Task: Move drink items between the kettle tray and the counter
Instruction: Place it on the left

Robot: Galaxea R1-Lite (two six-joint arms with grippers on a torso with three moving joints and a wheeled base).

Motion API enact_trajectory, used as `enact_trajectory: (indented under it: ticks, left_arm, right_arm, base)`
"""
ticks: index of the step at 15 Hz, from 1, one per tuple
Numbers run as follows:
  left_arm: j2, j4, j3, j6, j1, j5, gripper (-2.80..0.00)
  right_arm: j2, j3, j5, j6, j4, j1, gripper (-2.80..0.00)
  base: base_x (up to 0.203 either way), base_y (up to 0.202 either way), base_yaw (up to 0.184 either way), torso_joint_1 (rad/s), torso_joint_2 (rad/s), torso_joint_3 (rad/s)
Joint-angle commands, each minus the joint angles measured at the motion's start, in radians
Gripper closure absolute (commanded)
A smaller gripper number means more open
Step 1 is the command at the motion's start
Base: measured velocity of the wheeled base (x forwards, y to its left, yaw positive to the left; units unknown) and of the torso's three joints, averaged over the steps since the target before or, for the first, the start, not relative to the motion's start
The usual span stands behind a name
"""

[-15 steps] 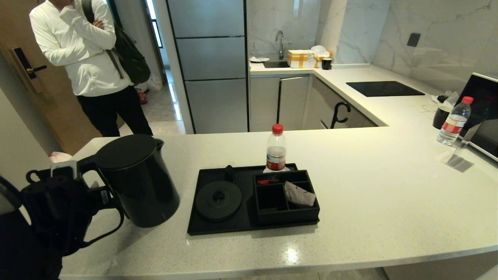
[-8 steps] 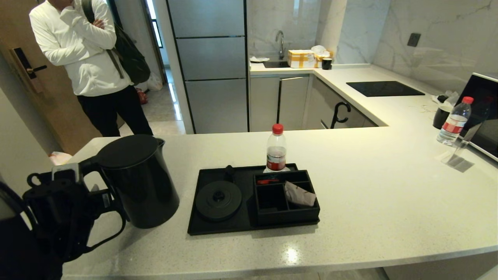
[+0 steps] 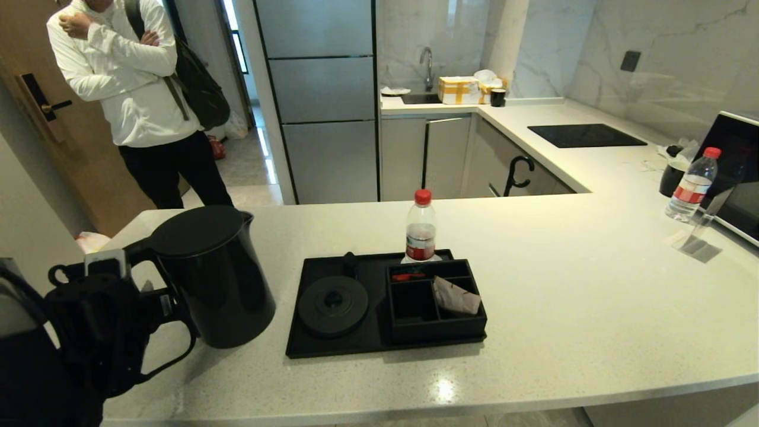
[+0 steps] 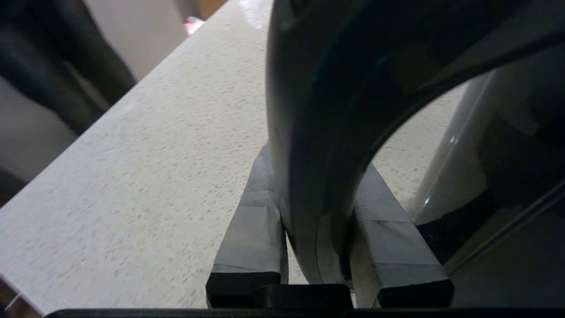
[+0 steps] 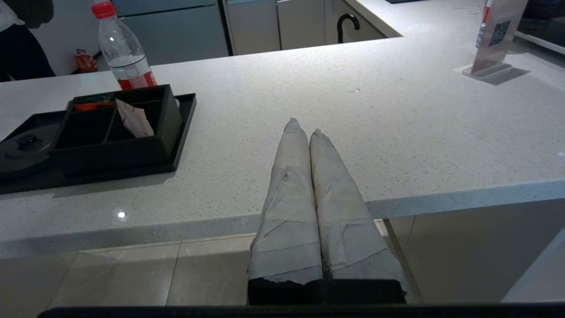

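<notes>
The robot's left gripper will set the black kettle down on the counter (image 3: 228, 328) beside the kettle tray's round base.
The tall matte-black kettle (image 3: 210, 273) stands upright on the counter (image 3: 593, 284), just left of the kettle tray (image 3: 308, 347). My left gripper (image 3: 163, 308) is shut on its loop handle (image 4: 309, 132), with one taped finger on each side. The tray's round kettle base (image 3: 332, 305) is bare. The beige sachet (image 3: 455, 296) leans in the right compartment of the organiser box (image 3: 436, 326); it also shows in the right wrist view as the sachet (image 5: 134, 119). My right gripper (image 5: 306, 130) is shut with nothing in it, by the counter's front edge, right of the tray.
A red-capped bottle (image 3: 420, 228) stands at the tray's back edge, and another bottle (image 3: 691, 187) at the far right beside a sign stand (image 3: 697, 240). The black hob (image 3: 584, 135) lies far back. A person (image 3: 136, 101) stands beyond the counter's left end.
My left gripper and the kettle have shifted slightly right, toward the tray. The person has moved an arm. The right arm has stayed still.
</notes>
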Motion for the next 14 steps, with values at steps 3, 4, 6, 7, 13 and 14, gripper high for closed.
enact_trajectory:
  ticks: [3,4,6,7,13,14]
  left_arm:
    - [0.01,-0.006,-0.006,0.006,0.001,0.073,0.0]
    - [0.01,-0.006,-0.01,0.006,0.0,0.081,0.0]
    - [0.006,-0.006,-0.023,0.016,0.0,0.154,0.0]
    - [0.003,-0.006,-0.02,0.025,0.0,0.159,0.0]
    - [0.002,-0.021,-0.001,0.048,-0.024,0.193,0.0]
    - [0.004,-0.021,0.016,0.049,-0.038,0.193,0.0]
  right_arm:
    - [0.0,0.029,0.0,0.0,-0.001,0.0,0.0]
    - [0.0,0.029,0.0,0.0,-0.001,0.0,0.0]
    - [0.0,0.031,0.0,0.0,-0.001,0.0,0.0]
    - [0.0,0.029,0.0,0.0,-0.001,0.0,0.0]
    - [0.0,0.03,0.0,0.0,-0.001,0.0,0.0]
    - [0.0,0.03,0.0,0.0,-0.001,0.0,0.0]
  base:
    - [0.0,0.0,0.0,0.0,0.0,0.0]
    - [0.0,0.0,0.0,0.0,0.0,0.0]
    - [0.0,0.0,0.0,0.0,0.0,0.0]
    - [0.0,0.0,0.0,0.0,0.0,0.0]
    - [0.0,0.0,0.0,0.0,0.0,0.0]
    - [0.0,0.0,0.0,0.0,0.0,0.0]
